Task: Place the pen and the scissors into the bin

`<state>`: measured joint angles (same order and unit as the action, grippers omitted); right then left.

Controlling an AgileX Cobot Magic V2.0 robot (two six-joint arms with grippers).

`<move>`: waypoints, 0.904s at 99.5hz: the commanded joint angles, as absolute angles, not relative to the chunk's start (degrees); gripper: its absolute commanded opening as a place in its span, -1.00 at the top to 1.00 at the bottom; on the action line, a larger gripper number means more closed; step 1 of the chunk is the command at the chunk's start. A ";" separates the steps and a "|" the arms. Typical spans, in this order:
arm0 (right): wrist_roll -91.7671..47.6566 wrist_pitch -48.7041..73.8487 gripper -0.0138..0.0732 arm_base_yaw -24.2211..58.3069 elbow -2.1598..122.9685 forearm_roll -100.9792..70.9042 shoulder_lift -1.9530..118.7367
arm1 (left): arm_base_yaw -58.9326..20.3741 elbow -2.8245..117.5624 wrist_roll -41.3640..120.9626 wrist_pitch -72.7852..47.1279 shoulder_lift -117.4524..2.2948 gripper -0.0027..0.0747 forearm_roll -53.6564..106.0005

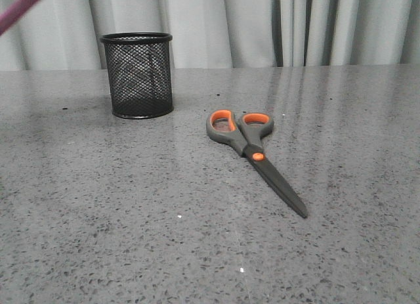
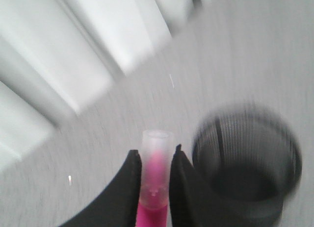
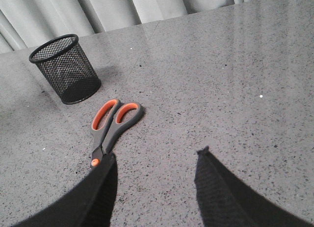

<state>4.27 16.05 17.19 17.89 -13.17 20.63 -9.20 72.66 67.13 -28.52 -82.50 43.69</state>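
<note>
My left gripper will let go, and then the magenta pen will rest inside the black mesh bin (image 2: pixel 249 161), leaning toward the scissors.
My left gripper (image 2: pixel 155 156) is shut on the magenta pen (image 2: pixel 156 173), its pale cap sticking out past the fingertips. That view is blurred; the black mesh bin (image 2: pixel 245 163) lies below, just beside the pen. In the front view only the pen's tip (image 1: pixel 23 8) shows at the top left corner, left of and above the bin (image 1: pixel 138 74). The scissors (image 1: pixel 252 150) lie flat on the table, handles toward the bin, blades pointing to the front right. My right gripper (image 3: pixel 156 156) is open and empty above the table, beside the scissors (image 3: pixel 110 124).
The grey speckled table (image 1: pixel 98 218) runs back to a pale curtain (image 1: pixel 262 21). The bin also shows in the right wrist view (image 3: pixel 64 67).
</note>
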 commanded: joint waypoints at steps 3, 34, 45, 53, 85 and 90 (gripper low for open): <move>3.63 12.07 -0.07 17.23 19.88 -12.66 21.48 | -9.18 74.14 76.91 -23.42 -79.70 0.98 66.02; 3.63 12.53 -0.07 17.23 19.88 -12.66 21.48 | -9.18 74.14 104.88 -40.83 -83.37 0.98 106.01; 3.63 13.23 -0.07 17.23 19.88 -12.66 21.48 | -9.18 74.02 105.00 -46.24 -86.08 0.98 105.75; 3.63 13.36 -0.07 17.23 19.88 -12.66 21.48 | -9.18 73.92 105.00 -49.09 -88.30 0.98 105.75; 3.63 13.80 -0.07 17.23 19.88 -12.66 21.48 | -9.18 73.92 109.26 -49.82 -96.20 0.98 105.91; 3.63 13.80 -0.07 17.23 19.88 -12.66 21.48 | -9.18 73.92 109.26 -49.82 -97.02 0.98 105.91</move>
<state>4.18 17.25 17.19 17.89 -13.07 20.63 -9.20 72.40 108.55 -46.96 -98.04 101.00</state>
